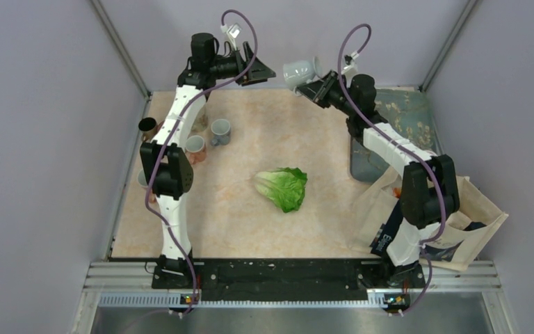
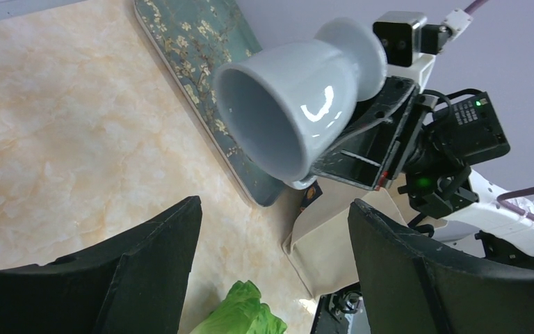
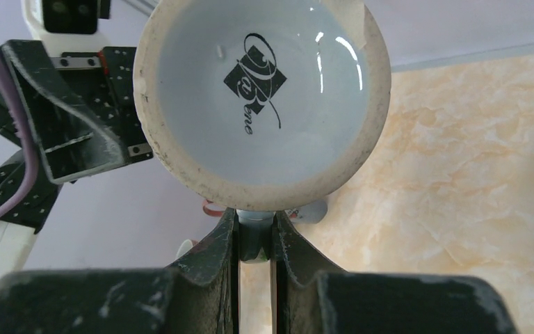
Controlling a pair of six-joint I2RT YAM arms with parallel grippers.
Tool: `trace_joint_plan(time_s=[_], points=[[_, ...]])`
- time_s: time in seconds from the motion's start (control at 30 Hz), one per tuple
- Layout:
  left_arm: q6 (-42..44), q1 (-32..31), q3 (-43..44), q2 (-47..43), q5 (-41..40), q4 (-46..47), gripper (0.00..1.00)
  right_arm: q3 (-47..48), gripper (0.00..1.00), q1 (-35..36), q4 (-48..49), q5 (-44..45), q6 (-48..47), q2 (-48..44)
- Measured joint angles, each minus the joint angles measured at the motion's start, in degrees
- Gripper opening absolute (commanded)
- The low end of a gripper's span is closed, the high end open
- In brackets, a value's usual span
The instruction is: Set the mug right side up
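Note:
Next, I set the white mug, now tipped in the air over the table's back, down on the floral tray point(image 1: 372, 126) near the bare tabletop with my right gripper.
A white mug point(image 1: 302, 72) hangs in the air over the back of the table, tipped on its side. Its mouth point(image 2: 261, 118) faces my left gripper and slants downward. Its base point(image 3: 261, 90), with a black logo, faces the right wrist camera. My right gripper point(image 3: 256, 223) is shut on the mug's handle point(image 3: 255, 243), pinched between both fingers. My left gripper point(image 2: 273, 209) is open and empty, a short way left of the mug and pointing at it. In the top view the left gripper point(image 1: 257, 72) and right gripper point(image 1: 318, 85) flank the mug.
A green lettuce point(image 1: 283, 188) lies mid-table. A floral tray point(image 1: 396, 125) sits at the back right, with a canvas tote bag point(image 1: 452, 223) in front of it. Three upright mugs point(image 1: 220, 130) point(image 1: 195, 147) and a dark cup point(image 1: 147, 126) stand near the left arm.

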Motion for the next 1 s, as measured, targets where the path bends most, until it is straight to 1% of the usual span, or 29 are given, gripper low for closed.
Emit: trace_joint_plan(time_s=[0.3,0.53,1.0], points=[[-0.2,0.0,0.0,0.0,0.0,0.1,0.82,2.4,0.0,0.1,1.0,-0.6,2.6,4.2],[-0.3,0.0,0.0,0.0,0.0,0.1,0.82,3.9,0.0,2.0,2.6,-1.2,4.6,7.0],[-0.3,0.0,0.0,0.0,0.0,0.2,0.82,5.7,0.0,2.6,3.2,-1.3,5.2,9.2]])
